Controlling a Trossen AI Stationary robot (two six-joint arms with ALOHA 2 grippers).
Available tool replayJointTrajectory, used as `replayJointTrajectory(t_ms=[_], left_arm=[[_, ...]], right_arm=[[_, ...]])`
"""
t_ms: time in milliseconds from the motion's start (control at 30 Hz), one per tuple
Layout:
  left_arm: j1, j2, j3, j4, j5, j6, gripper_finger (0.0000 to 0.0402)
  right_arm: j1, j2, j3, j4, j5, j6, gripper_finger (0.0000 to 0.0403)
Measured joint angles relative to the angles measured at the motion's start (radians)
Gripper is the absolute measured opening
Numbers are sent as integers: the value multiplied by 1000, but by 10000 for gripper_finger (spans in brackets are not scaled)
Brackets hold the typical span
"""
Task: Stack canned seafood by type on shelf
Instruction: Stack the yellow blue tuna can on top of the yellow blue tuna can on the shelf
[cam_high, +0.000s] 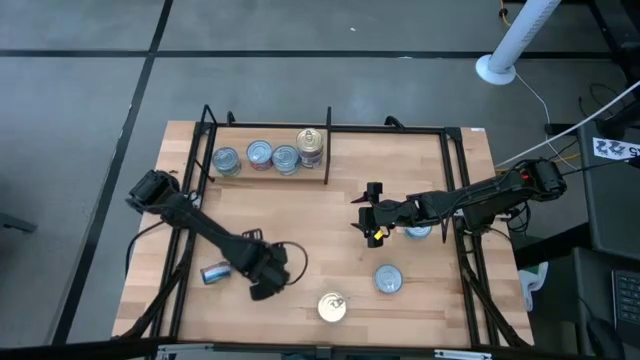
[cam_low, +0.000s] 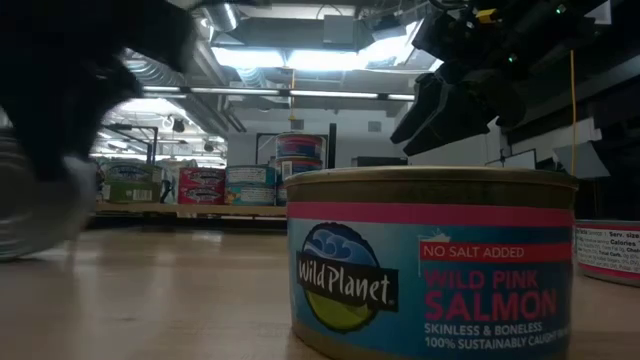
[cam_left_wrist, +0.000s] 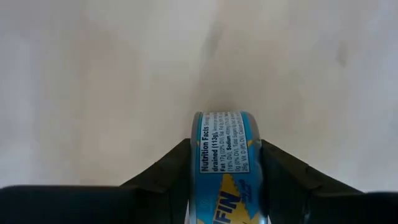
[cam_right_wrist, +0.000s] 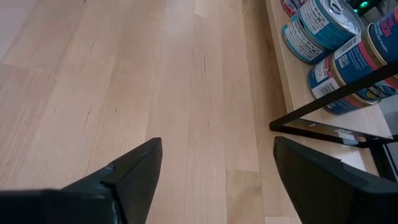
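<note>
Next, my left hand sets the blue-labelled tin, now held over the wooden board, on the tin (cam_high: 283, 150) beside the gold-topped stack.
In the left wrist view my left gripper (cam_left_wrist: 225, 186) is shut on a blue-labelled tin (cam_left_wrist: 225, 162) standing on edge. In the high view that gripper (cam_high: 265, 278) points down over the near left of the wooden board (cam_high: 300, 220) and hides the tin. My right gripper (cam_high: 368, 210) hovers open over the board's middle, with nothing between its fingers (cam_right_wrist: 214, 180). A row of tins (cam_high: 259, 155) stands at the far left inside the black frame (cam_high: 390, 128). The rightmost of them (cam_high: 311, 147) is stacked, beside the divider bar (cam_high: 328, 150). My left gripper pinches the tin by its two flat faces (cam_left_wrist: 198, 180), one finger (cam_left_wrist: 165, 180) on each face. The fingers come from above and point down. The tin sits on edge between them with its label band (cam_left_wrist: 224, 140) toward the table. Whether it is clear of the table I cannot tell.
Another blue tin (cam_high: 215, 273) lies on its side left of my left arm. A gold-topped salmon tin (cam_high: 332, 307) (cam_low: 430, 260) stands at the near edge. One silver-blue tin (cam_high: 388, 279) is near right and another (cam_high: 417, 229) lies under my right arm. Bare wood lies mid-board.
</note>
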Motion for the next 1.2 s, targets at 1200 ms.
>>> replayJointTrajectory(t_ms=[1200], left_arm=[[385,0,72,-2,-894,787,149]], right_arm=[[0,0,0,3,0,0,308]])
